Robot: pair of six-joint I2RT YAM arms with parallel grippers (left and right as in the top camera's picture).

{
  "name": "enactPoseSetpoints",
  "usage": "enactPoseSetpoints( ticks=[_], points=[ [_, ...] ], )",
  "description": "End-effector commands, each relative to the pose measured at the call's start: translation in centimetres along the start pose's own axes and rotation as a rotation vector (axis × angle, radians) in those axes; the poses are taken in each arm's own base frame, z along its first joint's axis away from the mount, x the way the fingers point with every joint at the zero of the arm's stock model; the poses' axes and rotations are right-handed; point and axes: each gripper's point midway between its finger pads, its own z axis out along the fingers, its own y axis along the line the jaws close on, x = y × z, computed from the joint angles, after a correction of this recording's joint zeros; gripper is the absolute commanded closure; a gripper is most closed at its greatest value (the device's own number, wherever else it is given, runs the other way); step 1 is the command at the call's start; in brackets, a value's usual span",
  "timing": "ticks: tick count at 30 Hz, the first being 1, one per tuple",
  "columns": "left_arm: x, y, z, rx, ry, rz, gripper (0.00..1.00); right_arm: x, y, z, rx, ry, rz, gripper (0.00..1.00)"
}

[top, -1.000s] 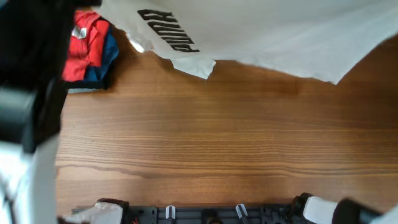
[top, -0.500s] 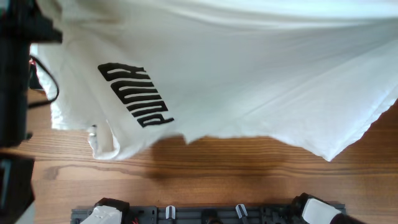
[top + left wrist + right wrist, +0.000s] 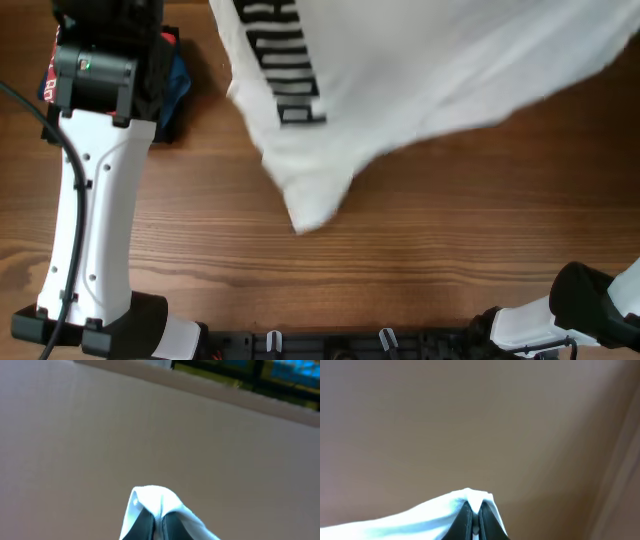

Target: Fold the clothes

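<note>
I should release the fabric bunch with my left gripper on the wooden table (image 3: 237, 156) between the garment pile and the fabric's drooping corner.
The clothes, a large white T-shirt (image 3: 420, 70) with black lettering (image 3: 285, 60), hang in the air over the far half of the wooden table (image 3: 400, 260) in the overhead view, a corner drooping toward the middle. In the left wrist view my left gripper (image 3: 159, 519) is shut on a pinch of the white fabric (image 3: 152, 497). In the right wrist view my right gripper (image 3: 476, 515) is shut on another bunch of white cloth (image 3: 445, 510). Both grippers themselves are hidden from the overhead camera; only the left arm (image 3: 95, 200) and the right arm's base (image 3: 590, 310) show.
A pile of red, blue and dark folded garments (image 3: 170, 80) lies at the far left, partly behind the left arm. The arm mounts run along the table's near edge (image 3: 330, 345).
The T-shirt has swung up and to the right, its lettering turning and its lower edge lifting off the near table. The left arm has swung further into view on the left.
</note>
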Motion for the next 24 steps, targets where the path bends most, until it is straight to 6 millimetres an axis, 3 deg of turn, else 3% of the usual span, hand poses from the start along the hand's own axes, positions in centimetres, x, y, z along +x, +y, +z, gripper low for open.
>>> enactPoseSetpoints(
  ticks=[1,4,6,10,13,16,19,21,24],
  points=[
    [-8.5,-1.1,-3.1,0.042,-0.149,-0.026,0.96,-5.6,2.3,-4.1,-0.040,-0.143,-0.028,0.96],
    [-8.9,-1.1,-3.5,0.037,-0.137,0.014,0.96,-5.3,2.0,-3.8,-0.028,-0.132,-0.022,0.96],
    [-7.3,-0.8,-3.2,0.025,-0.077,0.026,0.96,-3.5,1.3,-2.5,-0.021,-0.073,-0.001,0.96],
    [-0.5,0.4,-2.2,-0.016,0.158,0.049,0.96,3.0,-0.7,0.7,0.005,0.131,0.055,0.96],
    [6.6,1.8,-2.6,-0.057,0.407,0.073,0.96,10.6,-2.0,2.8,0.007,0.372,0.081,0.96],
    [14.1,3.3,-4.5,-0.104,0.683,0.099,0.96,17.3,-2.9,3.5,-0.006,0.586,0.104,0.96],
    [19.4,4.6,-7.2,-0.144,0.907,0.118,0.96,22.8,-3.2,3.4,-0.024,0.766,0.149,0.96],
    [20.9,5.1,-8.6,-0.161,0.993,0.123,0.96,24.5,-3.2,2.9,-0.030,0.830,0.171,0.96],
    [21.6,5.4,-10.6,-0.200,1.070,0.086,0.96,25.1,-2.0,1.4,-0.073,0.889,0.199,0.96]
  ],
)
